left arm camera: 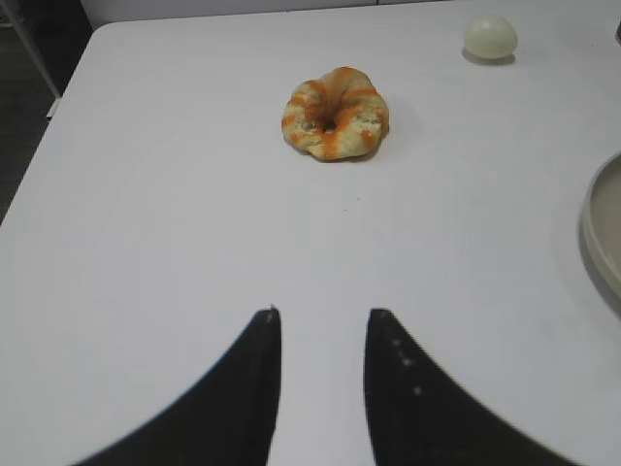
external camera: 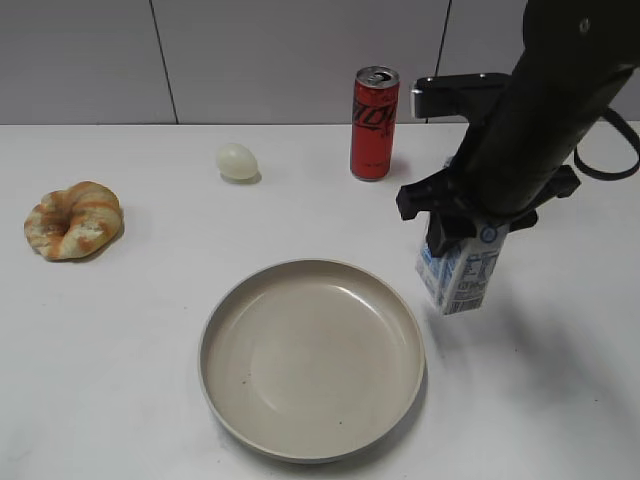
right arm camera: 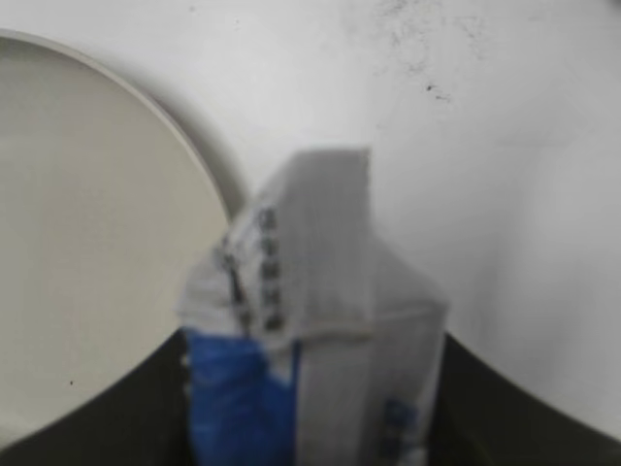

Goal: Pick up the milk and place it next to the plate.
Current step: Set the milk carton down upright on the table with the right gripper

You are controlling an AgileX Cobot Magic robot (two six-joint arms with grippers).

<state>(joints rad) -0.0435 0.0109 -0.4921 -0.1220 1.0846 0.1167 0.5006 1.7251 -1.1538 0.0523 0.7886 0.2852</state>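
The milk above the table (external camera: 443,337), now held tilted beside the plate, will be released by my right gripper close against the plate's rim, facing away from the pastry.
The milk (external camera: 460,272) is a small white-and-blue carton, held tilted just right of the plate (external camera: 312,357), a large round beige plate at the front middle. My right gripper (external camera: 462,232) is shut on the milk from above; whether the carton's base touches the table I cannot tell. In the right wrist view the milk (right arm camera: 315,320) fills the space between the dark fingers (right arm camera: 310,388), with the plate (right arm camera: 87,243) to its left. My left gripper (left arm camera: 322,320) is open and empty over bare table, out of the exterior view.
A tall red can (external camera: 374,123) stands at the back, behind the milk. A pale egg (external camera: 237,161) lies at the back left and a ring-shaped pastry (external camera: 74,220) at the far left. The pastry (left arm camera: 336,113) and egg (left arm camera: 490,37) also show in the left wrist view.
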